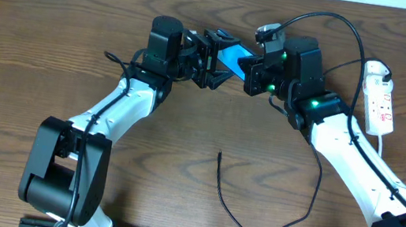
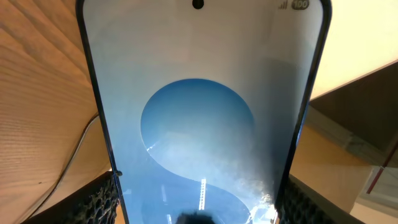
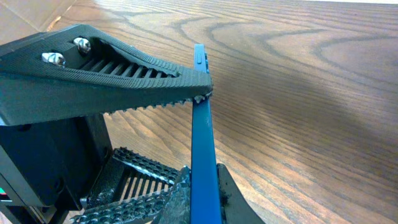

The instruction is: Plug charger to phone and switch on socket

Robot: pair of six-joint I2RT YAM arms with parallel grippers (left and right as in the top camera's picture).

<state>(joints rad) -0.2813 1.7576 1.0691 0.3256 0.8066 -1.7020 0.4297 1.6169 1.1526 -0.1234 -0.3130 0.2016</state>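
My left gripper pinches the phone's long edges, so my right gripper should pull it clear before my left gripper takes the phone's top end [image 2: 199,15] across its thickness.
The phone [image 1: 235,57] is held up off the table between both grippers at the back centre. Its blue screen [image 2: 199,124] fills the left wrist view. My left gripper [image 1: 212,61] is open around the phone's width, with a ribbed finger [image 2: 99,199] against each long edge. My right gripper [image 1: 250,71] is shut on the phone across its thickness; in the right wrist view the phone [image 3: 202,143] shows edge-on between the two pads [image 3: 161,199]. The charger [image 1: 237,214] lies loose on the table, its plug tip [image 1: 219,155] pointing away from me. The white socket [image 1: 380,103] lies at the far right.
The left gripper's black finger [image 3: 106,74] crosses the right wrist view and touches the phone's edge. A thicker black robot cable [image 1: 335,21] arcs over the right arm. Bare wooden table [image 1: 38,42] lies on both sides.
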